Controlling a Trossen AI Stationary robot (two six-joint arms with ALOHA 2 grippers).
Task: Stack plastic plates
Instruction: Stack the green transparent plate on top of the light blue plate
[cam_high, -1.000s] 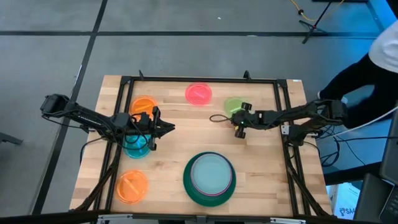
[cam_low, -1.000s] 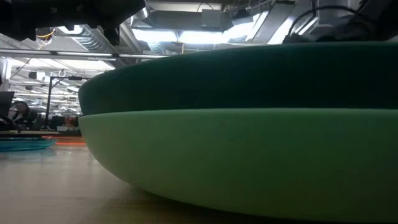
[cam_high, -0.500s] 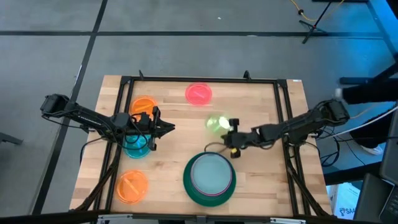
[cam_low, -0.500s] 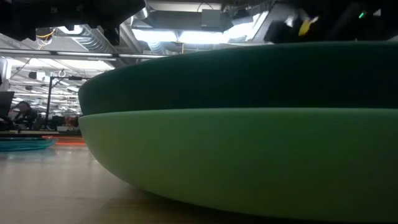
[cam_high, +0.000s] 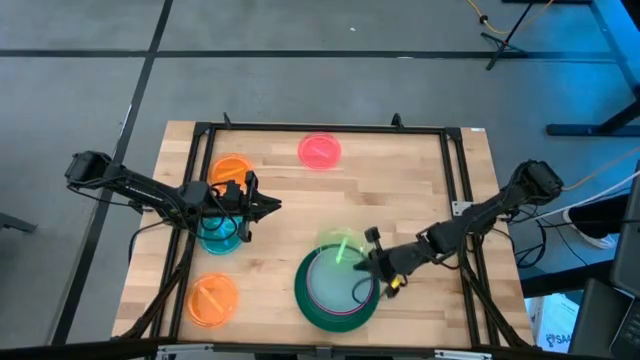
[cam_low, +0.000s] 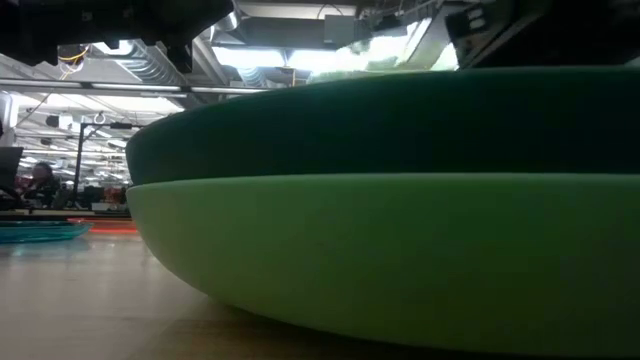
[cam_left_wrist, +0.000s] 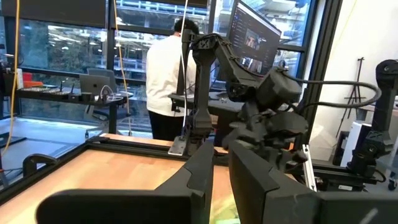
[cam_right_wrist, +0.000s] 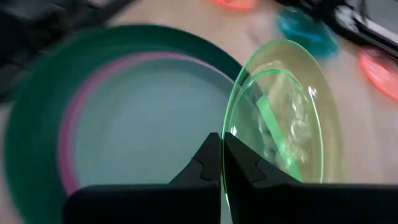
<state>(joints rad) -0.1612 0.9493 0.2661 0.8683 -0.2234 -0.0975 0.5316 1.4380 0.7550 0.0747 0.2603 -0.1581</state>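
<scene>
Next, I let go of the lime plate with my right gripper inside the grey-blue plate (cam_high: 334, 271) (cam_right_wrist: 171, 121) on top of the stack.
A stack sits near the table's near edge: a grey-blue plate (cam_high: 337, 282) in a magenta one (cam_right_wrist: 68, 124) in a dark green one (cam_high: 304, 300). The low view shows a mint plate (cam_low: 380, 260) beneath the dark green (cam_low: 400, 125). My right gripper (cam_high: 372, 262) is shut on the lime plate (cam_high: 338, 248), above the stack's far side. My left gripper (cam_high: 270, 206) hovers part open beside the teal plate (cam_high: 218, 232), touching nothing. Two orange plates (cam_high: 231, 168) (cam_high: 212, 298) and the pink-red plate (cam_high: 319, 150) lie flat on the wood. My right gripper pinches the lime plate's rim (cam_right_wrist: 225, 134) between its two fingers (cam_right_wrist: 208, 158), coming level from the table's right. The plate (cam_right_wrist: 283, 118) is lifted clear and stands tilted on edge above the grey-blue plate (cam_right_wrist: 143, 130).
A black frame rail (cam_high: 320, 128) runs round the tabletop. The teal plate and far orange plate lie under and beside my left arm (cam_high: 160, 195). Bare wood (cam_high: 420, 190) shows on the table's right half. A person in white (cam_left_wrist: 168, 68) stands beyond the table.
My right gripper has carried the lime plate from the far right part of the table toward the near edge and leftward, to above the stack. The plate came off the wood and now stands tilted. The person at the table's right has moved mostly out of the high view, a foot still showing at the right.
</scene>
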